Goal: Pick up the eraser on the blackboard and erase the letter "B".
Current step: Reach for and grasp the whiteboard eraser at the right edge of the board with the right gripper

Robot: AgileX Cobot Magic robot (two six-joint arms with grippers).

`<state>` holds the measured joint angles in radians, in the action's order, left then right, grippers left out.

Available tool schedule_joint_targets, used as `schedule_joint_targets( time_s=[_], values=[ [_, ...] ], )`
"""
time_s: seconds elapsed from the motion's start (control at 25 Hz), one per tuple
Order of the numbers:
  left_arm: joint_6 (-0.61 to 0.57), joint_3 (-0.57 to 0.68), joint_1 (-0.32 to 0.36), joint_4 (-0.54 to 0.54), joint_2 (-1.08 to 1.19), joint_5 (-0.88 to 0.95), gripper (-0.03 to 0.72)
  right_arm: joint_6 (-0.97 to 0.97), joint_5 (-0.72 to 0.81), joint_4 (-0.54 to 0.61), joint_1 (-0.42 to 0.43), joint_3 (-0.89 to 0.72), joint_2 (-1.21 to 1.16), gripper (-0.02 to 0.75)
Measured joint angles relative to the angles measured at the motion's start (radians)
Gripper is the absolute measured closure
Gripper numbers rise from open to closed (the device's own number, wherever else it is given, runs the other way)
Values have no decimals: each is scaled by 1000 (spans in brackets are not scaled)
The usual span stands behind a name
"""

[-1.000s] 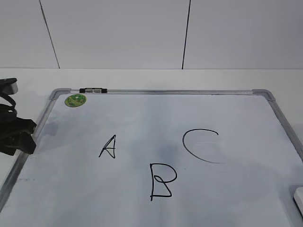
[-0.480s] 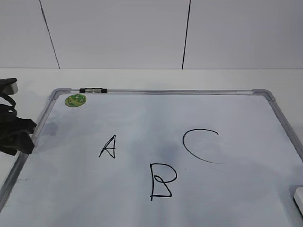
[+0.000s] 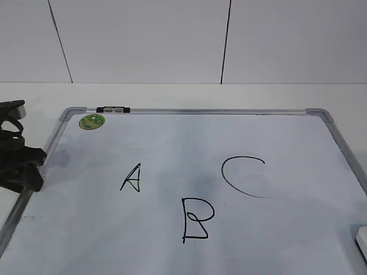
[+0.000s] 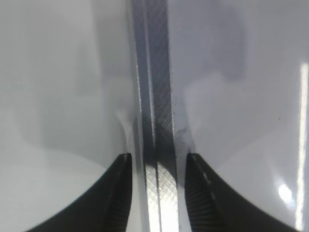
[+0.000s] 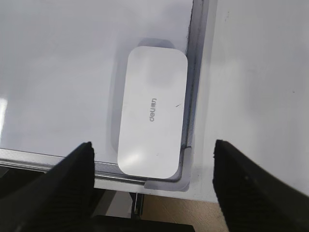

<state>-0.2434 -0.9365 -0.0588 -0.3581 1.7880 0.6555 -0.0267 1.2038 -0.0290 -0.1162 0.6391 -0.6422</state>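
Next, I close my right gripper on the middle of the long sides (image 3: 363,250) (image 5: 153,100) of the white eraser in the whiteboard's near corner.
The whiteboard (image 3: 287,132) lies flat on the table with a black "A" (image 3: 131,177), the letter "B" (image 3: 196,219) and a "C" (image 3: 243,176). The white eraser (image 5: 152,125) lies in the board's near right corner, and only its edge shows in the exterior view (image 3: 362,240). My right gripper (image 5: 152,144) is open and hovers above the eraser's near end with its jaws wide on either side; it is out of the exterior view. My left gripper (image 4: 155,159) is open around the board's left frame rail (image 4: 154,96), seen at the far left of the exterior view (image 3: 23,169).
A round green sticker (image 3: 91,121) and a small black-and-silver clip (image 3: 113,109) sit at the board's far left corner. The white table (image 5: 256,72) runs past the board's right frame. The table's front edge lies just below the board's corner piece (image 5: 186,169).
My left gripper has shifted slightly down and closed a little at the board's left frame. The board, letters and eraser have not moved.
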Motion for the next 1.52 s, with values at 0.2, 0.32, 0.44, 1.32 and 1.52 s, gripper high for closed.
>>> schedule_joint_targets(
  time_s=[0.2, 0.32, 0.44, 1.32, 1.52],
  values=[
    [0, 0, 0, -9, 0, 6, 483, 0, 2, 0, 0, 0, 0, 144],
    [0, 0, 0, -11, 0, 6, 524, 0, 11, 0, 0, 0, 0, 144],
    [6, -1, 0, -13, 0, 9, 549, 0, 31, 0, 0, 0, 0, 144],
    [12, -2, 0, -16, 0, 15, 565, 13, -50, 16, 0, 0, -220, 62],
    [12, -2, 0, -16, 0, 15, 566, 16, -84, 15, 0, 0, -329, 62]
  ],
)
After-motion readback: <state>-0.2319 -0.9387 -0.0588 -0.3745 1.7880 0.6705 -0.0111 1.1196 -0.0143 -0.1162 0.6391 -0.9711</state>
